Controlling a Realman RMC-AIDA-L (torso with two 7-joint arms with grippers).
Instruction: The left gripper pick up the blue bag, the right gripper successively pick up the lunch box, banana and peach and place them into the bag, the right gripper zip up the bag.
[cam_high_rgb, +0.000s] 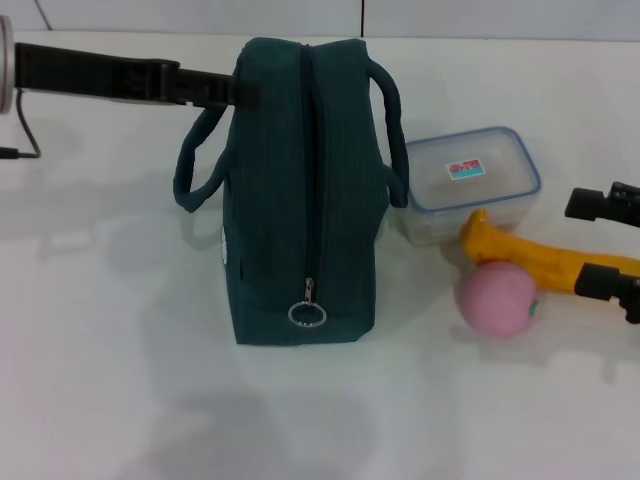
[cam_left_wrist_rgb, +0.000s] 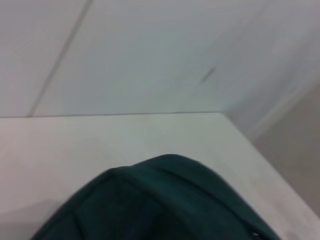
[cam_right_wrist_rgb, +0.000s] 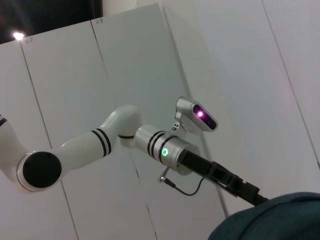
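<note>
Next, my right gripper closes on the lunch box's end (cam_high_rgb: 531, 162) farthest from the blue bag.
The blue bag (cam_high_rgb: 300, 190) stands upright mid-table, its zipper run shut along the top and the ring pull (cam_high_rgb: 308, 314) hanging at the near end. My left gripper (cam_high_rgb: 228, 92) reaches in from the left to the bag's far end, where its tip is hidden against the fabric; the right wrist view shows the left gripper (cam_right_wrist_rgb: 250, 192) meeting the bag (cam_right_wrist_rgb: 270, 220). The bag (cam_left_wrist_rgb: 165, 200) also fills the bottom of the left wrist view. Right of the bag sit the lunch box (cam_high_rgb: 470, 180), the banana (cam_high_rgb: 530, 255) and the peach (cam_high_rgb: 495, 298). My right gripper (cam_high_rgb: 598, 243) is open, one finger on each side of the banana's right end.
The white table (cam_high_rgb: 120, 350) runs wide to the left and in front of the bag. A black cable (cam_high_rgb: 25, 140) trails from the left wrist at the far left. A pale wall (cam_left_wrist_rgb: 150, 50) rises behind the table's back edge.
</note>
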